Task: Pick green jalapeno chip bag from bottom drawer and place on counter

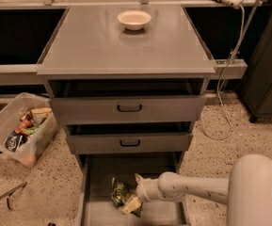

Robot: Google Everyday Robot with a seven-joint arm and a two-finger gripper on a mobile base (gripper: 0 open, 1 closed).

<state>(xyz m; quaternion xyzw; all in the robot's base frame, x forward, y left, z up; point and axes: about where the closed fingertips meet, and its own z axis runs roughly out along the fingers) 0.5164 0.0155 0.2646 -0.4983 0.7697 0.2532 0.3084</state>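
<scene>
The robot's gripper should next grab the green jalapeno chip bag by the bag's side (131, 194) nearest the robot's arm, about halfway along it.
The green jalapeno chip bag (120, 193) lies on the grey floor of the open bottom drawer (100, 177), left of centre. My gripper (134, 197) reaches in from the right on a white arm and sits at the bag's right edge, touching or overlapping it. One pale fingertip (131, 205) lies over the bag's lower right corner. The counter (102, 51) is the broad grey top of the cabinet, high above the drawer.
A white bowl (134, 19) stands at the back of the counter. Two shallower drawers (128, 108) with black handles stick out partly above the bottom drawer. A clear bin of snack packets (20, 128) sits on the floor at left. A white cable (225, 86) hangs at right.
</scene>
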